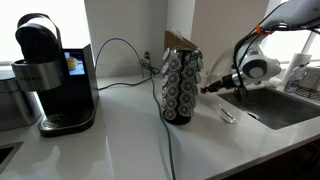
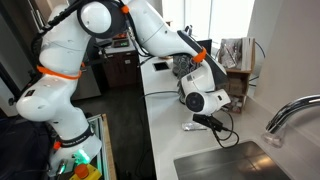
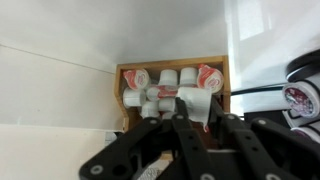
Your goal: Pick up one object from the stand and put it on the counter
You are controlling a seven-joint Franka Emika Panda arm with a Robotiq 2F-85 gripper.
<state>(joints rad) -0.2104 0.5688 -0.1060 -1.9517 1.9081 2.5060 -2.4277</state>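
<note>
My gripper should let the small white creamer cup go on the counter (image 1: 214, 111) between the stand and the flat sugar packet.
The stand (image 1: 181, 88) is a dark carousel tower with columns of pale-lidded pods, standing on the white counter (image 1: 120, 140). My gripper (image 1: 206, 87) reaches in from the sink side, with its tips clear of the stand. In the wrist view the gripper (image 3: 197, 108) has both fingers closed against a small white creamer cup held between them. The stand itself is at the right edge there. In an exterior view the gripper (image 2: 206, 122) hangs over the counter (image 2: 160, 110), and the arm blocks the stand.
A black coffee machine (image 1: 50, 75) stands at the far end of the counter. A steel sink (image 1: 280, 105) with a faucet (image 2: 290, 112) lies behind the gripper. A flat silver scrap (image 1: 228, 117) lies by the sink. A wooden box of small cups (image 3: 170, 80) sits by the wall. A cable (image 1: 170, 150) crosses the counter.
</note>
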